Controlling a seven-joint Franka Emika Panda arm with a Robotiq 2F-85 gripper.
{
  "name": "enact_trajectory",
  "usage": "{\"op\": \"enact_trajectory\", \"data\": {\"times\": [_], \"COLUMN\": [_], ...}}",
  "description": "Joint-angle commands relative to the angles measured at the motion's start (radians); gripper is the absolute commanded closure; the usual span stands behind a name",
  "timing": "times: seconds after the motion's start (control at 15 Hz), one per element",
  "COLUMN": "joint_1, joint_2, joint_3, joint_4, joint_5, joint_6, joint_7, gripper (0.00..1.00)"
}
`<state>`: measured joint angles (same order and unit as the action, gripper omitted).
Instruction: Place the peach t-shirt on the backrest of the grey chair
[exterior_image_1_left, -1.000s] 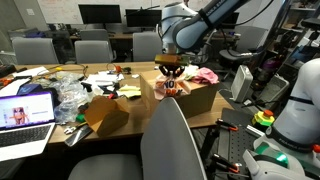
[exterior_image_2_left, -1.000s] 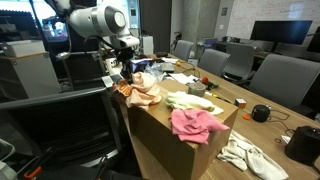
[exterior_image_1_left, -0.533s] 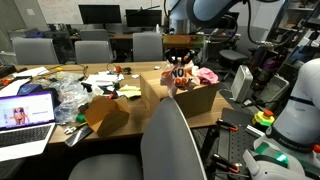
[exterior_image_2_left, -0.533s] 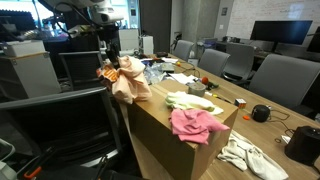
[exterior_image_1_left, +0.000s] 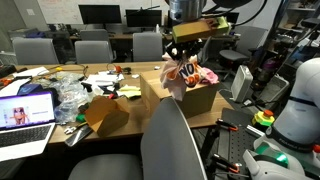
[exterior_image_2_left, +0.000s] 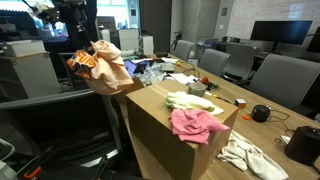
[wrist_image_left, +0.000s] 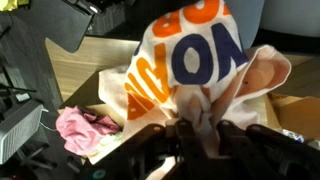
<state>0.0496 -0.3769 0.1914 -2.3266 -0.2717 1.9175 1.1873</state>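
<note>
Next, I release the peach t-shirt over the top end of the grey chair's backrest (exterior_image_1_left: 176, 119), beside the cardboard box.
The peach t-shirt (exterior_image_1_left: 179, 76), with orange and blue print, hangs bunched from my gripper (exterior_image_1_left: 184, 58) above the closed cardboard box (exterior_image_1_left: 196, 99). In an exterior view the shirt (exterior_image_2_left: 106, 68) dangles past the box's near corner, clear of the box top. In the wrist view my gripper (wrist_image_left: 195, 132) is shut on a fold of the shirt (wrist_image_left: 190, 65), which fills most of the picture. The grey chair (exterior_image_1_left: 171, 140) stands in the foreground, its backrest just in front of and below the hanging shirt.
A pink cloth (exterior_image_2_left: 196, 125) and a pale green cloth (exterior_image_2_left: 190, 101) lie on the box top (exterior_image_2_left: 160, 105). The pink cloth also shows in the wrist view (wrist_image_left: 85, 130). A laptop (exterior_image_1_left: 24, 112), a small open cardboard box (exterior_image_1_left: 105, 114) and clutter cover the table. More chairs stand behind.
My gripper has lifted the peach t-shirt up off the box and carried it towards the box edge nearest the grey chair. The shirt now hangs free.
</note>
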Motion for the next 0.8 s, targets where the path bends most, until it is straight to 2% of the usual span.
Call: {"op": "enact_trajectory", "data": {"times": [0.0, 0.33, 0.73], "joint_1": [0.052, 0.118, 0.161], "joint_2": [-0.048, -0.084, -0.077], "joint_3": [0.062, 0.12, 0.134], "joint_4": [0.03, 0.031, 0.016], "joint_5": [-0.023, -0.003, 0.056], "joint_6": [-0.062, -0.063, -0.049], "joint_7": [-0.096, -0.226, -0.352], "gripper": [0.95, 0.95, 0.95]}}
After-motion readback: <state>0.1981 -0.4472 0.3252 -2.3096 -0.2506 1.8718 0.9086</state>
